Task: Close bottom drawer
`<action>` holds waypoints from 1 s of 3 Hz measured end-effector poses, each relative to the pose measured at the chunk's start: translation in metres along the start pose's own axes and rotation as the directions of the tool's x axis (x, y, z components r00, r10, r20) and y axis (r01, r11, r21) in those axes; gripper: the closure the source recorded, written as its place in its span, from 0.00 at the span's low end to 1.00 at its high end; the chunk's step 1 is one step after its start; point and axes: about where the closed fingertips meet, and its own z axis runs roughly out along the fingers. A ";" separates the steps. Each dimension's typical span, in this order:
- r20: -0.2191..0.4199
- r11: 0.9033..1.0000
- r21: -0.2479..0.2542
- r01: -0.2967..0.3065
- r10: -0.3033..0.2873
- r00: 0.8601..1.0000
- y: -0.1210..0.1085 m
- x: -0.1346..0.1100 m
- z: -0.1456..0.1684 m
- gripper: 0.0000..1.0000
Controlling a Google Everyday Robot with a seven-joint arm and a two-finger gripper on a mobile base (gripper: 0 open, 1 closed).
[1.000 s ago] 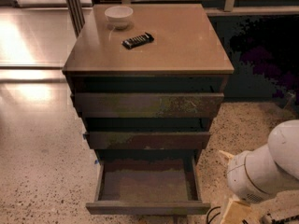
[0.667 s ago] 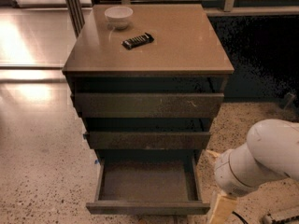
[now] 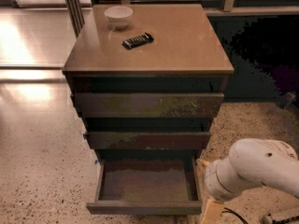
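Note:
The robot's gripper will next move to the bottom drawer's front panel [image 3: 178, 208], close to the corner nearest the white arm, and close there.
The bottom drawer [image 3: 145, 185] of the brown cabinet [image 3: 149, 55] stands pulled out, showing its shallow, bare brown inside; its dark front panel [image 3: 144, 209] is at the lower edge of the camera view. The middle drawer front [image 3: 147, 140] and the wider top drawer front [image 3: 147, 104] stick out only a little. My white arm [image 3: 252, 169] comes in from the lower right. The gripper [image 3: 210, 211] is beside the drawer's right front corner, and only a tan part of it shows at the frame's bottom edge.
A white bowl [image 3: 118, 16] and a black remote-like object [image 3: 138, 40] lie on the cabinet top. Speckled floor [image 3: 42, 181] spreads to the left and right of the cabinet. A dark wall or panel [image 3: 261, 50] stands at the right rear.
My arm has moved left, toward the right front corner of the open bottom drawer. The drawer has not moved.

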 end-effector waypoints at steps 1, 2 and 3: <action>0.044 0.997 0.066 -0.040 0.038 0.998 -0.007 0.011 0.033 0.00; 0.047 0.997 0.067 -0.040 0.037 0.998 -0.007 0.012 0.035 0.00; 0.086 0.997 0.071 -0.035 0.029 0.996 -0.013 0.018 0.061 0.00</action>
